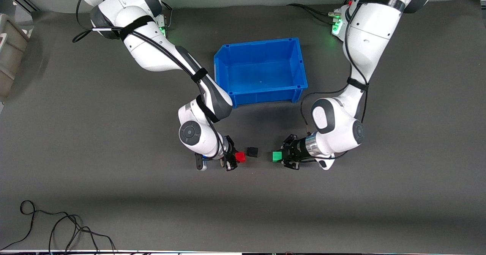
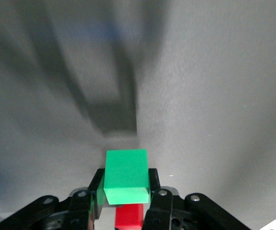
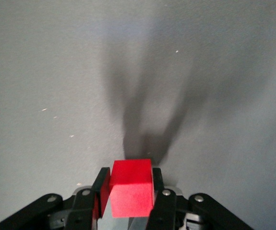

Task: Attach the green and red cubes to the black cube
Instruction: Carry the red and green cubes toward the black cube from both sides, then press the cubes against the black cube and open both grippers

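Observation:
The green cube, now held near the black cube, will go down from my left gripper, and I will set it against the black cube's side opposite the red cube (image 1: 259, 151).
The black cube (image 1: 251, 151) sits on the dark table, nearer to the front camera than the blue bin. My right gripper (image 1: 232, 158) is shut on the red cube (image 1: 240, 156), low over the table just beside the black cube toward the right arm's end. My left gripper (image 1: 285, 156) is shut on the green cube (image 1: 276, 156), a short gap from the black cube toward the left arm's end. The right wrist view shows the red cube (image 3: 130, 189) clamped in my right gripper (image 3: 129, 187). The left wrist view shows the green cube (image 2: 126, 176) clamped in my left gripper (image 2: 126, 184). The black cube is hidden in both wrist views.
The blue bin (image 1: 262, 96) stands open between the two arms, nearer the robots' bases. A grey container (image 1: 11, 50) sits at the table's edge at the right arm's end. Loose black cables (image 1: 57, 228) lie by the table's front edge.

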Tool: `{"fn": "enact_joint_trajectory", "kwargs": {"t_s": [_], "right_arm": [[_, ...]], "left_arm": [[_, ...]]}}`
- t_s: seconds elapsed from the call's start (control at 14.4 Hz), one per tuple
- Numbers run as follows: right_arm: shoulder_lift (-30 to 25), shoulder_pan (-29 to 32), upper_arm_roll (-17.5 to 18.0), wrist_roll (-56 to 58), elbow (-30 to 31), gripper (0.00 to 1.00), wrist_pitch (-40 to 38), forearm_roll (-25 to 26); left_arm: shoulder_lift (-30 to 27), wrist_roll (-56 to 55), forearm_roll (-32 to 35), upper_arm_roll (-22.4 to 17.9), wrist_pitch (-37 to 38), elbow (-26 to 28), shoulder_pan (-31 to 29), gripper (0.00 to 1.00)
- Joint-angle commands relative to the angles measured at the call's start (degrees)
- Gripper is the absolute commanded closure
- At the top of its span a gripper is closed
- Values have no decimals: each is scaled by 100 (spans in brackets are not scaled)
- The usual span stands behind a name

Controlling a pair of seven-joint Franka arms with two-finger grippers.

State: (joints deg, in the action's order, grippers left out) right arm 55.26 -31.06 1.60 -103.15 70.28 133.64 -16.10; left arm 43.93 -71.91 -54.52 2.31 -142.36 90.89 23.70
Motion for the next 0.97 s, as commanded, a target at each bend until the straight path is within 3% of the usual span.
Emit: {"fn": "enact_joint_trajectory", "kwargs": {"t_s": [0.0,0.21,0.9], "right_arm": [[-33,-49,-72,-187,65,74,-75,-77],[-50,-75,-72,-380,126,74,-84,-77],[-50,-181,-63,-803,65,74,-75,-139]], "left_arm": [[186,-289,-76,-99,-46,-265,283,96],[344,-298,-103,-21,-414,-265,389,96],[379,-806,-103,41,-520,-344,530,95]]}}
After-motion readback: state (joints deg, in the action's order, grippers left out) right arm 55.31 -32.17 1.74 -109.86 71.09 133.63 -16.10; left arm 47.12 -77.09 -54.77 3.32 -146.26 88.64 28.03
